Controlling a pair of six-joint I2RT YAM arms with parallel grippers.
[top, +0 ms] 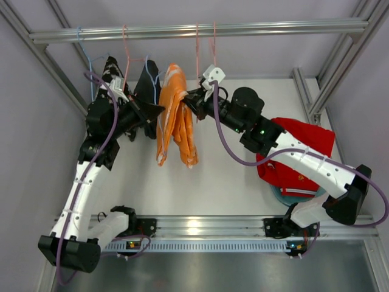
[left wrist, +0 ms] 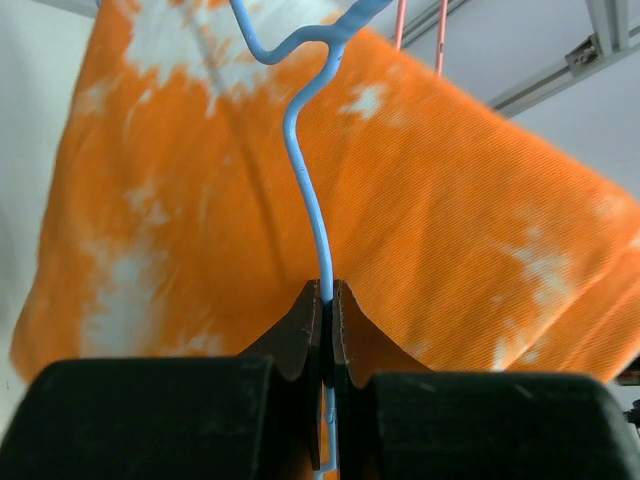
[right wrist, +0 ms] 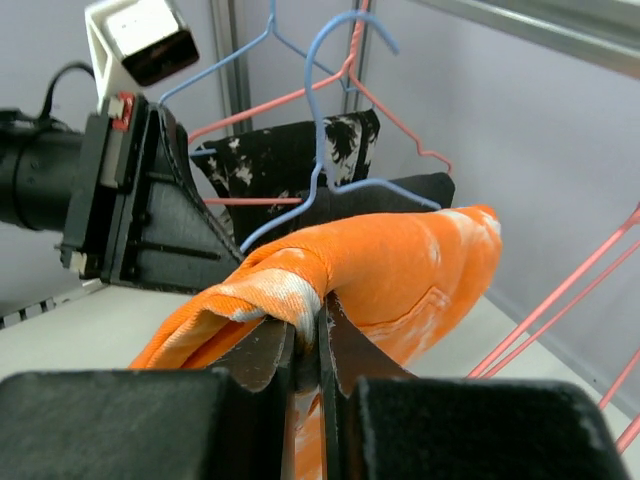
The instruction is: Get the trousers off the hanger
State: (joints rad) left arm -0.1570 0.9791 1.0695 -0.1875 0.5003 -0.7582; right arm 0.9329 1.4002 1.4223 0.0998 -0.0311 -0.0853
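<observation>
I should release the orange trousers from my right gripper on top of the red trousers (top: 288,156) lying over the teal object. The orange trousers still hang below the rail.
Orange trousers (top: 176,118) with white markings hang folded over a blue wire hanger (left wrist: 303,150) below the rail. My left gripper (left wrist: 326,292) is shut on the hanger's blue wire, with the orange cloth (left wrist: 450,230) right behind it. My right gripper (right wrist: 320,322) is shut on a rolled edge of the orange trousers (right wrist: 400,260), on the side away from the left gripper (top: 159,111). A red garment lies on the table at the right, partly under my right arm.
A metal rail (top: 200,29) crosses the back and carries pink hangers (top: 126,52) and another blue one (top: 82,45). A black patterned garment (right wrist: 290,165) hangs just behind the orange pair. A teal object (top: 285,196) shows under the red garment. Frame posts stand at both sides.
</observation>
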